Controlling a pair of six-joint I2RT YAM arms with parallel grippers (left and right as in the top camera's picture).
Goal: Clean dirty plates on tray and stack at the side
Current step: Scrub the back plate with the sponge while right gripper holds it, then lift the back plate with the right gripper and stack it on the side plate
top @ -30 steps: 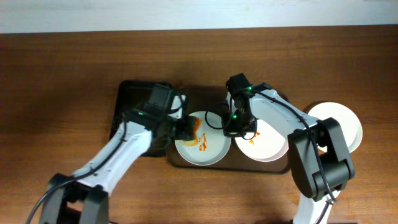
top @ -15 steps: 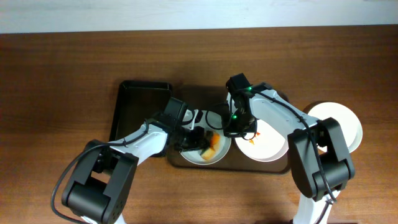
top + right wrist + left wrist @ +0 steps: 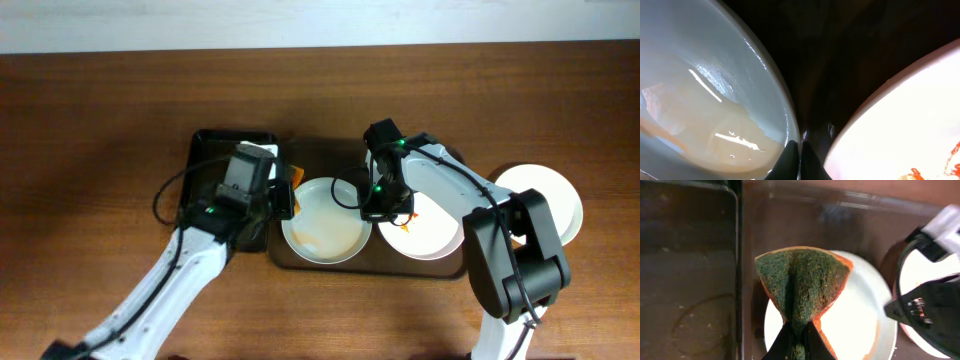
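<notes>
My right gripper needs to set the emptied plate down on the plain white plate [image 3: 537, 205] that sits beside the brown tray.
The left plate [image 3: 325, 235] lies on the brown tray [image 3: 325, 160], wiped down to a faint wet film. My left gripper [image 3: 281, 195] is shut on a green and orange sponge [image 3: 802, 282] and holds it over that plate's left edge [image 3: 860, 320]. My right gripper [image 3: 378, 212] is shut on the same plate's right rim [image 3: 790, 131], its fingers [image 3: 800, 150] pinching it. A second plate [image 3: 425, 228] with orange sauce sits to the right on the tray. A plain white plate [image 3: 548, 200] lies on the table beyond the tray's right end.
A smaller black tray [image 3: 212, 165] sits against the brown tray's left side, under my left wrist; it also shows in the left wrist view [image 3: 685, 280]. Wooden table surrounds both trays.
My left gripper swept the sponge across the left plate and drew back to its left edge. The orange smears on that plate are now only a faint orange tint. The right arm has not moved.
</notes>
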